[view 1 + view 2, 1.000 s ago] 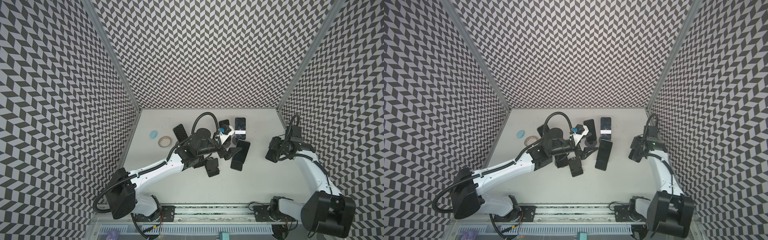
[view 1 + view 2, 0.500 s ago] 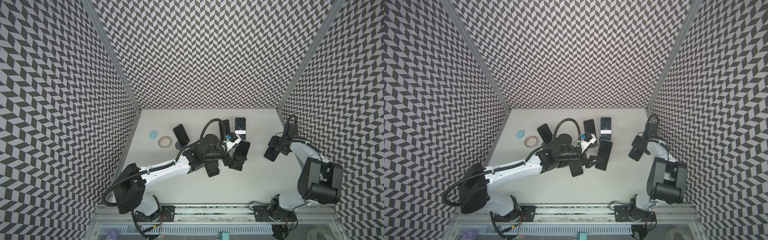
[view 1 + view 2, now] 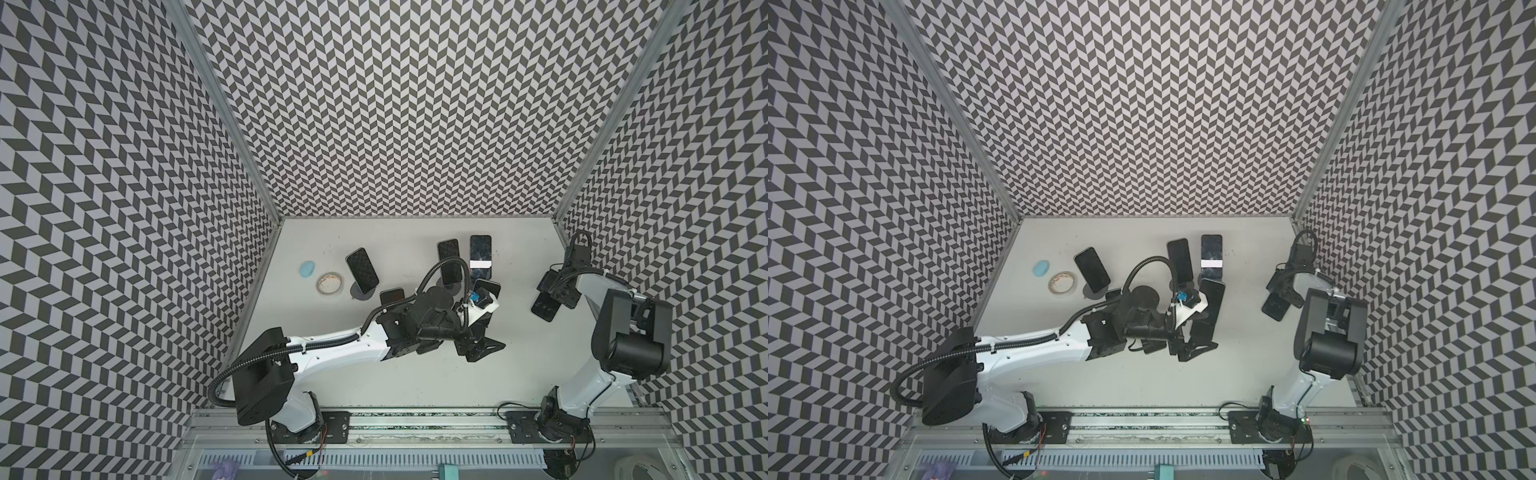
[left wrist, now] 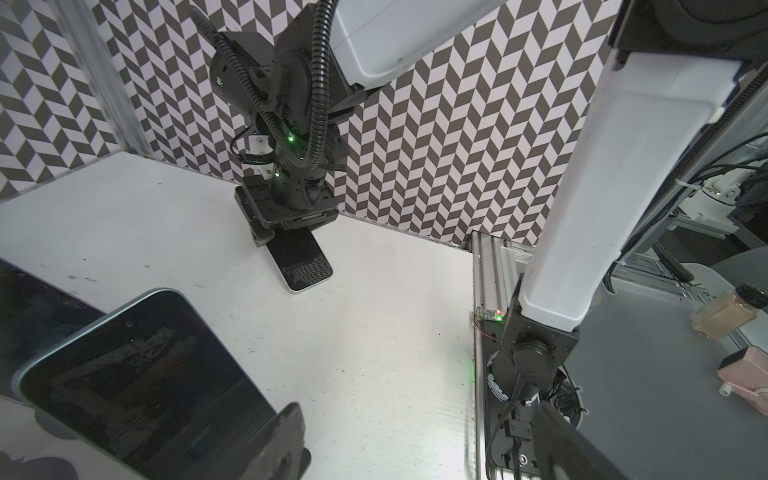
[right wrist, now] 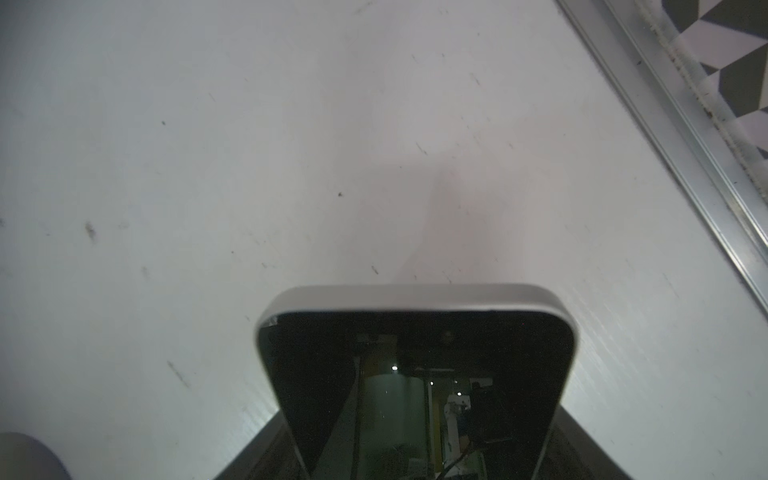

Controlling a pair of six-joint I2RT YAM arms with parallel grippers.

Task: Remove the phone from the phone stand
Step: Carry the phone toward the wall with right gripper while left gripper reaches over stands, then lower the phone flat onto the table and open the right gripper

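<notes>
The robot's right gripper should lay the dark phone down flat on the white table [image 3: 562, 295] [image 5: 509, 316] near the metal piece of the patterned side.
Several dark phones lean on round-based stands in mid-table in both top views. My left gripper [image 3: 484, 351] [image 3: 1198, 349] is open, well above the table at the near end of one leaning phone [image 3: 1210, 307]. In the left wrist view that phone [image 4: 145, 374], with its pale blue rim, lies beside one finger [image 4: 282, 440], and nothing is between the jaws. My right gripper [image 3: 555, 297] [image 4: 286, 224] is shut on another phone [image 3: 543, 309] [image 4: 299, 262] [image 5: 415, 374] near the right wall. That phone's free end is at the table.
At the back left lie a blue oval object [image 3: 306, 269] and a tape roll [image 3: 330, 282]. Other phones [image 3: 361, 270] [image 3: 449, 259] [image 3: 481, 257] stand behind my left wrist. Patterned walls close three sides, and a metal rail [image 3: 415, 419] runs along the front.
My left gripper has swung right and toward the front, past the middle phones. My right arm has moved down while its held phone stayed near the right wall, but lower.
</notes>
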